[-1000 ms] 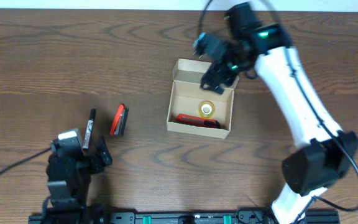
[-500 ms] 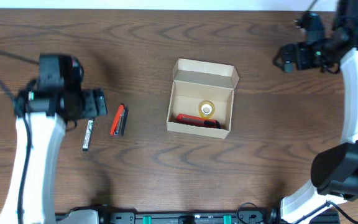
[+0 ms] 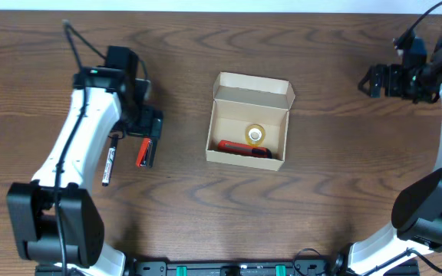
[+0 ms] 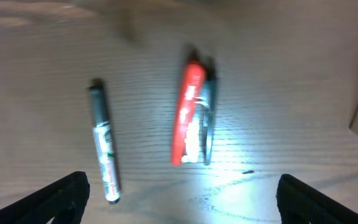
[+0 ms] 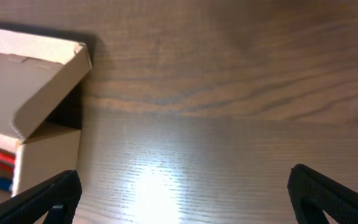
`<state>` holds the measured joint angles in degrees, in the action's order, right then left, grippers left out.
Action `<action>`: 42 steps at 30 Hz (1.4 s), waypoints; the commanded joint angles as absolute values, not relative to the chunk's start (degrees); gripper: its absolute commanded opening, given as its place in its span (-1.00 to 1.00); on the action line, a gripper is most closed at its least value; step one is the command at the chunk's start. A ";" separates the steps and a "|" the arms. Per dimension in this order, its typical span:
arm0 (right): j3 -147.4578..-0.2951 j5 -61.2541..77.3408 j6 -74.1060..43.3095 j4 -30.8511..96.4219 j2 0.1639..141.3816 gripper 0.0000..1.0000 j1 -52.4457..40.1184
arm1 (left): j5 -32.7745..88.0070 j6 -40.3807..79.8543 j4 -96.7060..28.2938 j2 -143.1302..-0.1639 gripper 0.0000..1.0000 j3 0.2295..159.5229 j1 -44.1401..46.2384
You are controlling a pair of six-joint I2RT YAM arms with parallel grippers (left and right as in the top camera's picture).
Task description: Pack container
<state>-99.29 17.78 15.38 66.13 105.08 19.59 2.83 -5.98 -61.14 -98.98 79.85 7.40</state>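
Note:
The next step is for my left gripper to close on the middle of the red (image 3: 148, 149) (image 4: 194, 117) and black tool, across its red side and its black side.
The tan cardboard container (image 3: 249, 123) stands open at the table's middle, flap lid up at the far side. Inside lie a red tool (image 3: 244, 148) and a small yellow roll (image 3: 255, 136). The container's flap also shows in the right wrist view (image 5: 33, 74). A red and black tool (image 3: 146, 151) (image 4: 191, 115) and a black marker (image 3: 110, 162) (image 4: 104, 149) lie on the table to the left. My left gripper (image 3: 148, 123) (image 4: 179, 199) is open and empty, just above the red and black tool. My right gripper (image 3: 374, 80) (image 5: 185, 193) is open and empty, far right of the container.
The dark wood table (image 3: 321, 192) carries nothing else. A black rail (image 3: 221, 268) runs along the front edge. The table's far edge meets a white surface (image 3: 206, 6).
My left arm has swung toward the far side and slightly right, to above the red and black tool. My right arm has drawn well to the right, away from the container.

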 commanded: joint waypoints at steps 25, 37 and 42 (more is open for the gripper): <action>-85.32 18.02 14.59 61.54 104.05 0.99 19.84 | 0.64 4.43 -49.93 -96.62 0.91 64.58 8.67; -85.32 18.06 14.59 61.95 104.05 0.99 19.84 | 1.13 4.16 -41.78 -79.68 0.90 53.34 4.51; -85.32 18.22 14.61 61.93 104.05 0.98 19.84 | 2.09 4.05 -39.27 -84.97 0.91 53.34 4.47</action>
<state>-85.52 17.78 15.18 61.89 105.06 19.59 1.32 3.25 -40.25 -81.71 53.76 4.64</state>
